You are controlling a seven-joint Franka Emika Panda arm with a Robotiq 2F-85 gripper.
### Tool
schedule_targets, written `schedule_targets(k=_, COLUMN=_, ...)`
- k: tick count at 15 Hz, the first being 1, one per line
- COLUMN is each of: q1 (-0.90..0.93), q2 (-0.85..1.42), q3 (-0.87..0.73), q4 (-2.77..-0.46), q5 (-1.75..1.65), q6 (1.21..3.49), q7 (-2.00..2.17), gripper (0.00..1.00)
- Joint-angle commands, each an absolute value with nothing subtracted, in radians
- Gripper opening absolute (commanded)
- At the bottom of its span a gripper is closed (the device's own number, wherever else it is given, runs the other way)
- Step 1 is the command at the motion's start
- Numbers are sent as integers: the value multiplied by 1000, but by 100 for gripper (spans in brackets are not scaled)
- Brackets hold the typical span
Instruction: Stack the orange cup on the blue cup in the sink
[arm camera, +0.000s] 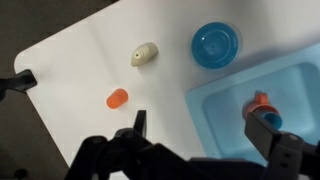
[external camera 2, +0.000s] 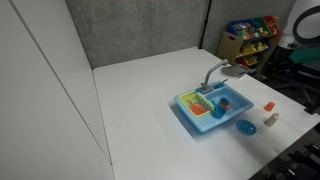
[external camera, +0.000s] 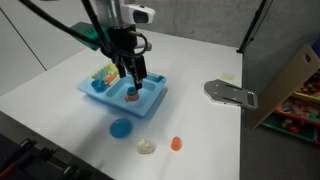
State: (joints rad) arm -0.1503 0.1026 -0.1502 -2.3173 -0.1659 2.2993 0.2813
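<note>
The orange cup on the white table sits near the pale beige lump, and my gripper should go next to the orange cup's sides (external camera: 176, 143) (arm camera: 117, 98) and close there.
The orange cup (arm camera: 117, 97) lies on the white table outside the sink; it shows in both exterior views (external camera: 176, 144) (external camera 2: 268, 105). The light blue sink (external camera: 152, 100) (external camera 2: 190, 116) (arm camera: 220, 125) holds the blue cup with a reddish-orange piece under it. My gripper (external camera: 131, 80) (arm camera: 202, 128) is open and empty, hovering high over the sink. One finger is on the side toward the blue cup, the other is over the table by the sink's edge.
A flat blue disc (external camera: 121, 127) (arm camera: 214, 44) and a pale beige lump (external camera: 147, 146) (arm camera: 145, 54) lie on the table near the orange cup. A grey metal plate (external camera: 230, 93) lies farther off. The grey faucet (external camera 2: 215, 72) stands at the sink's rear.
</note>
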Motion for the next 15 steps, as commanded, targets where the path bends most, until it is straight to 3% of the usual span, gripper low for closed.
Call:
schedule_targets(k=1, q1=-161, q2=212, q3=-195, q4=-2234, q5=-183, q6=2315, q7=355, gripper=100)
schedule_targets(k=15, q1=-198, q2=435, q3=-269, q4=-2125, q5=-1, q6=2364, q7=324, gripper=100)
